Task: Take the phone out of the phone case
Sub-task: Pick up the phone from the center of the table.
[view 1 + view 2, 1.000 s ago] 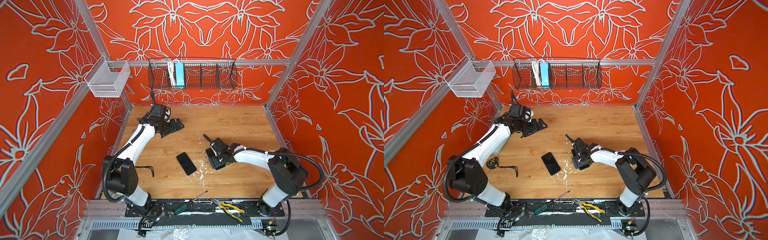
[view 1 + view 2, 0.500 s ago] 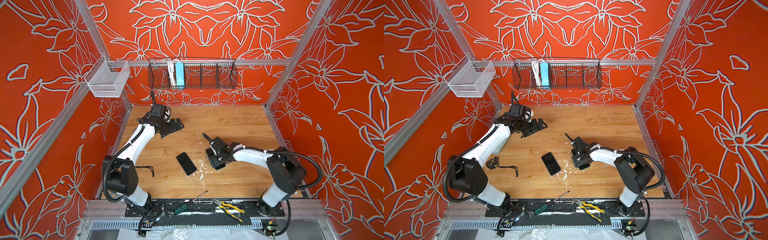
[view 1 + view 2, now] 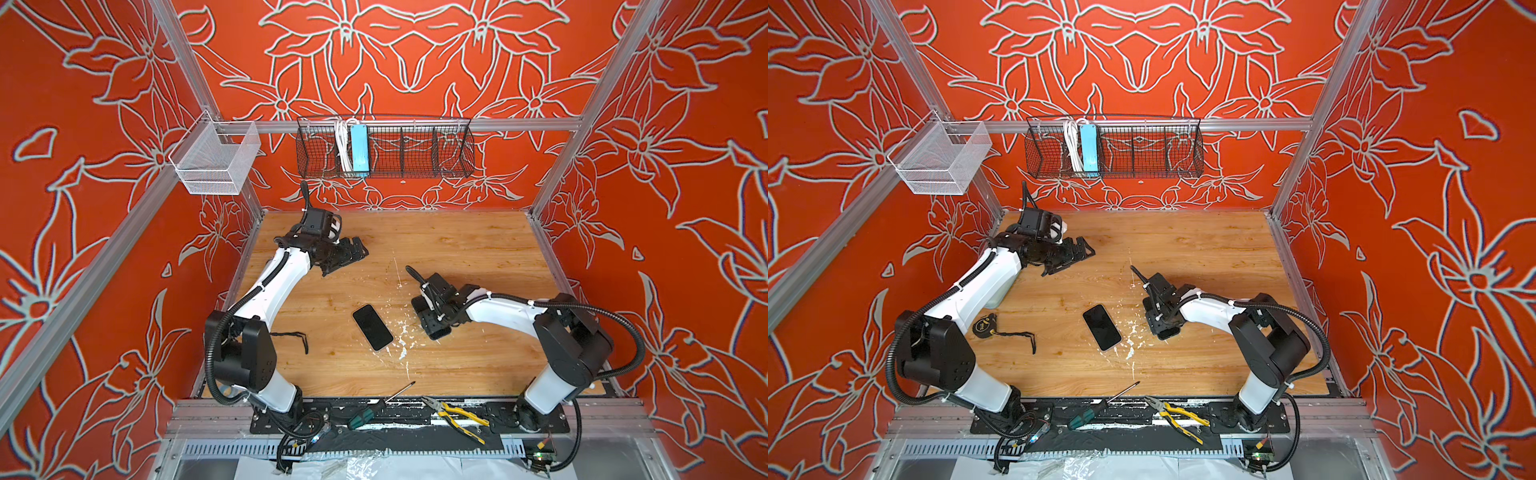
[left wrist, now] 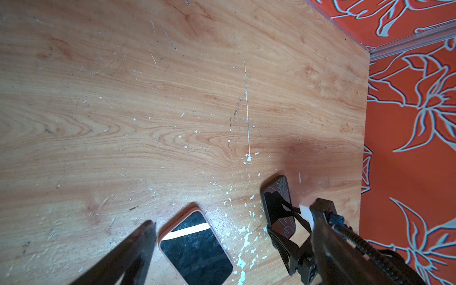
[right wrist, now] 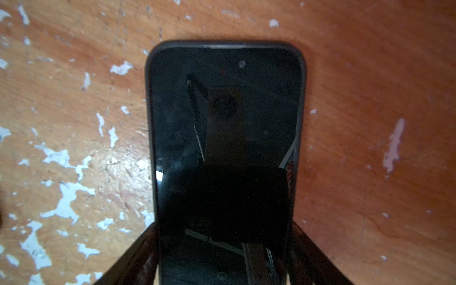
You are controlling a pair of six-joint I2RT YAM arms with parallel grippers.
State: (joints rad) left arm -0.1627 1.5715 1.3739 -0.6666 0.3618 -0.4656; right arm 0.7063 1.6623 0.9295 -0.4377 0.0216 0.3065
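Next, I close my left gripper on the far end of the phone case point(image 3: 417, 301) point(image 4: 271, 183), the one that is under my right gripper.
A black phone point(image 5: 224, 111) in a dark phone case point(image 5: 148, 98) lies face up on the wooden table, right of centre. My right gripper point(image 5: 223, 225) is low over it, one finger against each long edge of the case. In the left wrist view the same phone point(image 4: 278, 195) shows under the right gripper point(image 4: 283, 237). From above, in both top views, the right gripper point(image 3: 434, 324) point(image 3: 1163, 324) covers most of it. My left gripper point(image 3: 351, 255) point(image 3: 1077, 253) point(image 4: 234, 217) hovers open and empty at the back left.
A second phone point(image 3: 372, 327) point(image 4: 195, 246) with a salmon rim lies face up mid-table. A tape measure point(image 3: 984, 324) sits front left, and a screwdriver point(image 3: 374, 409) and pliers point(image 3: 453, 415) on the front rail. White flecks point(image 3: 401, 336) mark the wood. Wire baskets point(image 3: 384, 149) hang on the back wall.
The right gripper's fingers have drawn closer together around the cased phone, and the right arm has shifted slightly. The left arm and the salmon-rimmed phone have not moved.
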